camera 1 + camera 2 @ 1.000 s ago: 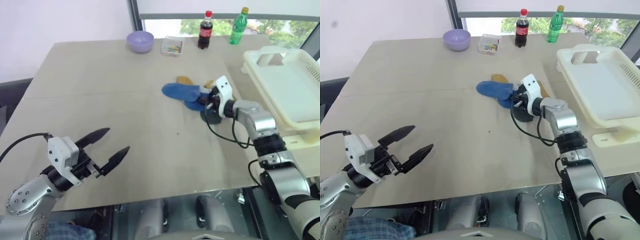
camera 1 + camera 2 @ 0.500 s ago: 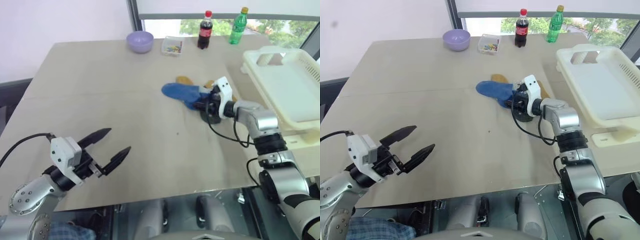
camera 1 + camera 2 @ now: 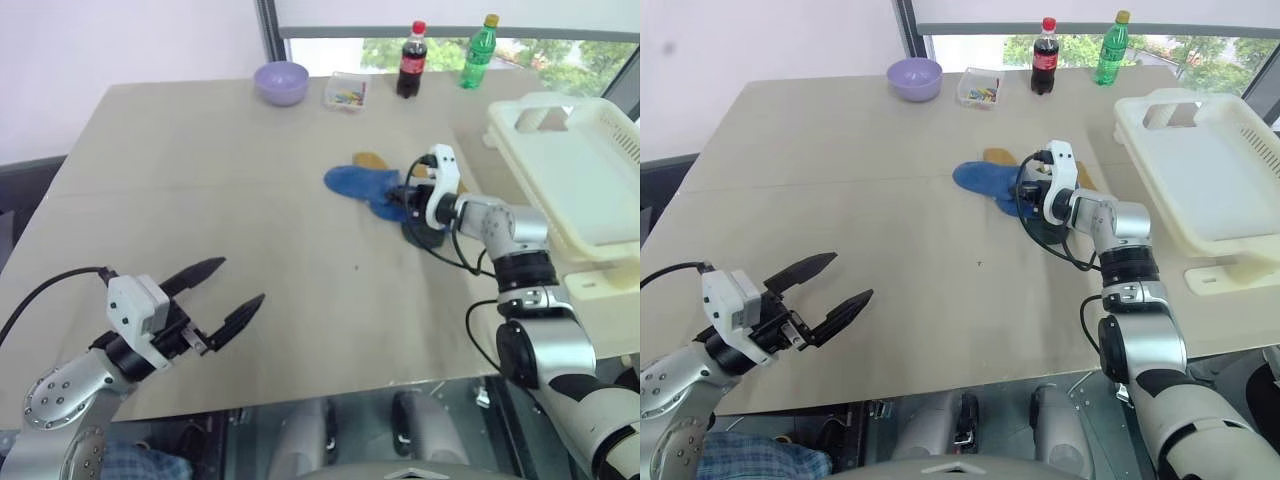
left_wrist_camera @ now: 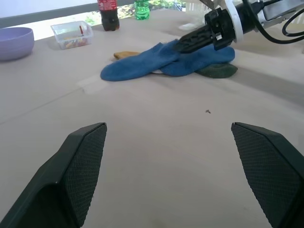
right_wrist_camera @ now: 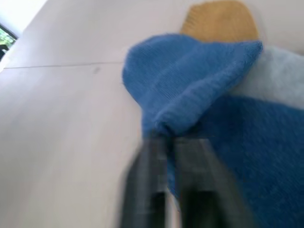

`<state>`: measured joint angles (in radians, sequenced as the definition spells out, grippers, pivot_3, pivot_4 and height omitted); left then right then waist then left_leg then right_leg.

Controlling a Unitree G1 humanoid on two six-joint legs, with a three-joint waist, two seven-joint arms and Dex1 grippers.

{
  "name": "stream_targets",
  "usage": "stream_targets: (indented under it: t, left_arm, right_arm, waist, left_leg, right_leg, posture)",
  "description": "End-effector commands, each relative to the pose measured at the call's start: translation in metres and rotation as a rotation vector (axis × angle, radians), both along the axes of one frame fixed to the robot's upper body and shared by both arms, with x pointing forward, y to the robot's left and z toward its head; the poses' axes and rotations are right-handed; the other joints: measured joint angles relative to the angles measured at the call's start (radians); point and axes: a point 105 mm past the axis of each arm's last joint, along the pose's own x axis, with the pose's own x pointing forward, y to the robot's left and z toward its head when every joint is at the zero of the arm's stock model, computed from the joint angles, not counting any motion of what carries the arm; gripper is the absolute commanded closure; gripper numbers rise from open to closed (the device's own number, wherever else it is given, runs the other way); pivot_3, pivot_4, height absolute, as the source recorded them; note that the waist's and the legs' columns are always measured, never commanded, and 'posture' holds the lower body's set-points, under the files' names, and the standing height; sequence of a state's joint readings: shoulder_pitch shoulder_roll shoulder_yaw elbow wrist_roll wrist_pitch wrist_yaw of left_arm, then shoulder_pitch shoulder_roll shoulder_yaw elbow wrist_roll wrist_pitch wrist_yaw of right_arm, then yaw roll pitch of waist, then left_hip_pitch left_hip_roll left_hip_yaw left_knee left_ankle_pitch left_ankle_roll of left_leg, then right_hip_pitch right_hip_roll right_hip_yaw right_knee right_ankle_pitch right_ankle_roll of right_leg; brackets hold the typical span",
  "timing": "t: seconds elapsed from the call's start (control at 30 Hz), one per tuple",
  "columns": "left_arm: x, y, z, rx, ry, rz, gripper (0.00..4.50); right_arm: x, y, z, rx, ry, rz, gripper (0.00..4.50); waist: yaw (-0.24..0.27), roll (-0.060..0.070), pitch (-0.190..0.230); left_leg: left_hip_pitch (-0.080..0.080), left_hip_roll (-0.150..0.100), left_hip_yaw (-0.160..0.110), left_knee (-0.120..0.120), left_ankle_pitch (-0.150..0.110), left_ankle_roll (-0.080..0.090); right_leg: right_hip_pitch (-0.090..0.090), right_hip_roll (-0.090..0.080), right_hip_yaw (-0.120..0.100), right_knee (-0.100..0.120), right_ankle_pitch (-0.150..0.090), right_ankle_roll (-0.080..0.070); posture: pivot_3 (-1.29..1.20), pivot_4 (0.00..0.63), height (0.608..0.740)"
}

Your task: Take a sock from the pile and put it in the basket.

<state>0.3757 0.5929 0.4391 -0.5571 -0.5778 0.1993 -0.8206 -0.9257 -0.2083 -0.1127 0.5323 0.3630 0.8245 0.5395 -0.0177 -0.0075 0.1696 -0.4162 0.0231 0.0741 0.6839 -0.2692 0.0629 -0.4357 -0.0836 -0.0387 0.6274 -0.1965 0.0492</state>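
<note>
The right gripper needs to release the royal-blue sock on the bare tabletop (image 3: 376,302) between the pile and the table's front edge.
The pile (image 3: 392,192) lies right of the table's middle. On top is the royal-blue sock (image 3: 355,183), over a mustard sock (image 3: 370,160), a light grey one (image 5: 285,71) and a dark green one (image 3: 425,237). My right gripper (image 3: 392,194) reaches into the pile from the right and is shut on a raised fold of the blue sock (image 5: 190,99), the fabric pinched at the fingertips (image 5: 156,147). The cream-white basket (image 3: 540,103) stands at the table's right edge. Near the front left edge, my left gripper (image 3: 242,280) hovers open and holds nothing.
Along the far edge stand a lilac bowl (image 3: 280,82), a small clear box (image 3: 345,92), a cola bottle (image 3: 408,60) and a green bottle (image 3: 477,38). A black cable loops from the right wrist down toward the tabletop.
The right wrist has rolled at the pile and its fingers now pinch a fold of the blue sock. The left arm has kept still.
</note>
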Motion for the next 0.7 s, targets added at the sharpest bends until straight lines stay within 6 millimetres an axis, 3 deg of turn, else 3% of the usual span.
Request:
stream_targets:
  t: [0.03, 0.17, 0.27, 0.6, 0.7]
  left_arm:
    - [-0.003, -0.003, 0.005, 0.012, -0.035, -0.008, 0.0]
    - [-0.002, -0.003, 0.005, 0.017, -0.032, -0.017, 0.0]
    - [0.0, -0.003, 0.004, 0.025, -0.028, -0.03, 0.0]
    - [0.004, -0.004, 0.003, 0.038, -0.018, -0.061, 0.0]
    - [0.003, -0.004, 0.003, 0.041, -0.011, -0.069, 0.0]
  right_arm:
    - [-0.003, 0.007, 0.021, -0.004, -0.093, 0.061, 4.4]
    - [-0.041, 0.034, 0.032, 0.052, -0.076, 0.283, 4.4]
    - [-0.067, 0.04, 0.025, 0.043, -0.024, 0.389, 4.4]
    - [-0.131, 0.009, -0.017, -0.061, 0.209, 0.546, 4.4]
    - [-0.147, -0.01, -0.035, -0.129, 0.248, 0.522, 4.4]
  waist:
    - [0.0, 0.0, 0.0]
    - [0.001, 0.0, 0.0]
    - [0.002, 0.0, 0.0]
    - [0.004, 0.0, 0.0]
    - [0.003, 0.0, 0.0]
  left_leg:
    - [0.0, 0.0, 0.0, 0.0, 0.0, 0.0]
    - [0.0, 0.0, 0.0, 0.0, 0.0, 0.0]
    - [0.0, 0.001, 0.0, 0.0, 0.0, 0.001]
    - [0.0, 0.0, -0.001, 0.0, -0.002, 0.003]
    - [0.0, 0.0, -0.001, 0.0, -0.002, 0.004]
  right_leg:
    - [0.0, 0.0, 0.0, 0.0, 0.0, 0.0]
    - [-0.001, 0.0, 0.0, 0.0, 0.0, 0.001]
    - [0.0, 0.0, 0.0, 0.0, 0.001, 0.001]
    - [0.0, -0.001, 0.0, 0.0, -0.001, -0.003]
    - [0.0, -0.001, 0.0, 0.0, -0.002, -0.003]
  posture:
    - [0.0, 0.15, 0.733]
    - [0.0, 0.15, 0.733]
    - [0.0, 0.15, 0.733]
    - [0.0, 0.15, 0.733]
    - [0.0, 0.15, 0.733]
